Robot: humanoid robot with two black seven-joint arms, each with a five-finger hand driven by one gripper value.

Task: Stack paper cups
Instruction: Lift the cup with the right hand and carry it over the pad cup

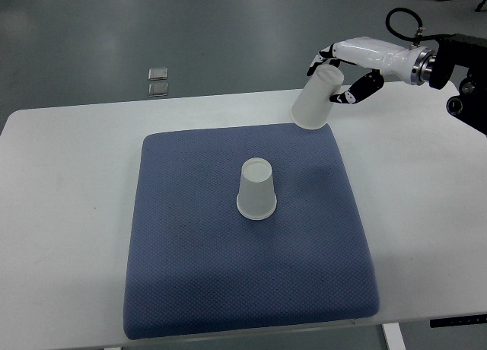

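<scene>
The robot's right gripper will release the held cup over the standing white paper cup (256, 169) near the middle of the blue mat.
One white paper cup (256, 189) stands upside down near the middle of the blue mat (190, 274). A second white paper cup (314, 100) hangs tilted in the air over the mat's far right corner, its wide mouth pointing down and left. My right hand (340, 74) is shut on that cup's narrow end, with the arm coming in from the upper right. The held cup is well apart from the standing one, up and to its right. No left arm shows in the picture.
The blue mat lies on a white table (61, 213). Two small square metal plates (159, 81) sit on the grey floor beyond the table's far edge. A dark part of the robot (468, 91) shows at the right edge.
</scene>
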